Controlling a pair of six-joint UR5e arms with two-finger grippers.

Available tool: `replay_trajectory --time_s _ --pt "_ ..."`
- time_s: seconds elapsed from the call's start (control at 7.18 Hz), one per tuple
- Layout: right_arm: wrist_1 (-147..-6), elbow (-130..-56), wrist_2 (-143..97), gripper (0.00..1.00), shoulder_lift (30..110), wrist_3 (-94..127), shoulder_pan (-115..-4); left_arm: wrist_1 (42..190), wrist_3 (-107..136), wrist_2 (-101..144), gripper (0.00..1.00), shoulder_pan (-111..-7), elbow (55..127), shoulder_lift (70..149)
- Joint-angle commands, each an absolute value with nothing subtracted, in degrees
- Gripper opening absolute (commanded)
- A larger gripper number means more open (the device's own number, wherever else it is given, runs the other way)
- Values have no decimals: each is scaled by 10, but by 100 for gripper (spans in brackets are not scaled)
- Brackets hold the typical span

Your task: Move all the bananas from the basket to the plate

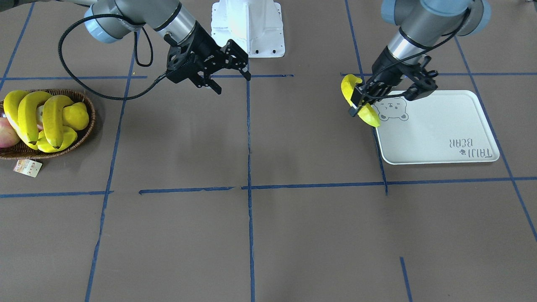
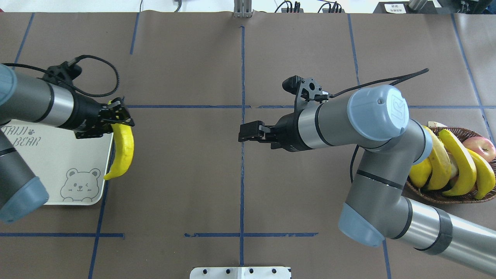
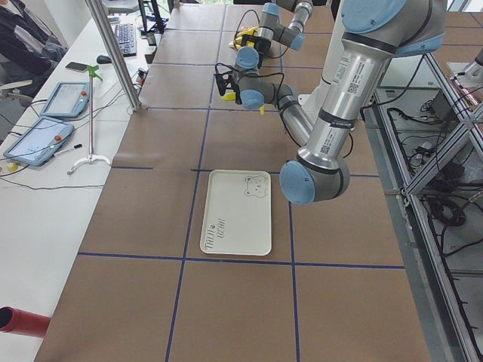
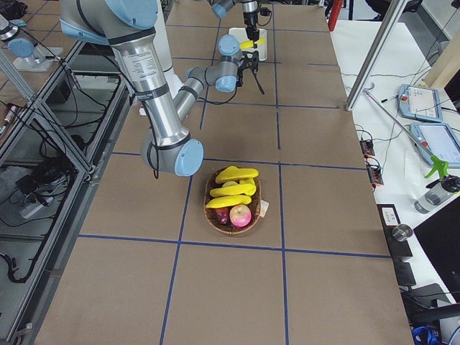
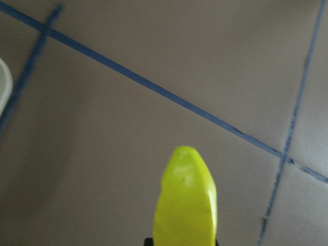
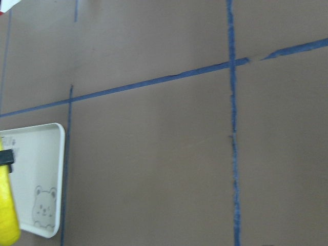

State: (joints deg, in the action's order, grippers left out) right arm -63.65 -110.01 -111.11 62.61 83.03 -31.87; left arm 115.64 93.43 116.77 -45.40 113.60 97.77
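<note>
I should set the yellow banana down with my left gripper at the lettered end of the off-white bear plate [image 1: 472, 131].
My left gripper [image 1: 359, 102] [image 2: 116, 121] is shut on a yellow banana [image 1: 371, 118] [image 2: 123, 151] [image 5: 187, 205], held in the air at the inner edge of the off-white bear plate [image 1: 436, 130] [image 2: 50, 162] [image 6: 38, 169]. Nothing lies on the plate. The brown wicker basket [image 1: 91, 110] [image 2: 445, 193] at the table's other end holds three more bananas [image 1: 52, 119] [image 2: 463, 166]. My right gripper [image 1: 233, 82] [image 2: 244, 136] hangs open and empty over the table's middle, well away from the basket.
In the basket with the bananas are a red apple [image 1: 6, 132] [image 2: 480, 146] and a round yellow fruit [image 1: 77, 115]. A paper tag [image 1: 27, 167] lies beside it. The white robot base [image 1: 247, 27] stands at the table's rear. Blue tape lines cross the brown tabletop.
</note>
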Motion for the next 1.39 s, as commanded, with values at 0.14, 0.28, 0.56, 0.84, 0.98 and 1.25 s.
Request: replay_trajectory --time_s 0.14,0.28,0.56,0.84,0.98,1.25 --pt "-911 -1176 -1141 100 631 697 -356 1154 879 1168 0 -516 1108 863" --pt "-964 -1205 -1142 100 650 652 -368 1159 813 1170 0 -546 1089 840" --pt "-964 -1228 -1143 100 703 580 -383 1211 734 1170 0 -589 995 831" --pt "-965 -1231 -1143 100 710 564 -389 1314 721 1171 0 -590 909 832" --pt "-964 -1231 -1143 100 712 564 -389 1324 714 1171 6 -592 896 832" --pt "-964 -1237 -1143 100 724 555 -390 1329 613 1174 100 -616 897 820"
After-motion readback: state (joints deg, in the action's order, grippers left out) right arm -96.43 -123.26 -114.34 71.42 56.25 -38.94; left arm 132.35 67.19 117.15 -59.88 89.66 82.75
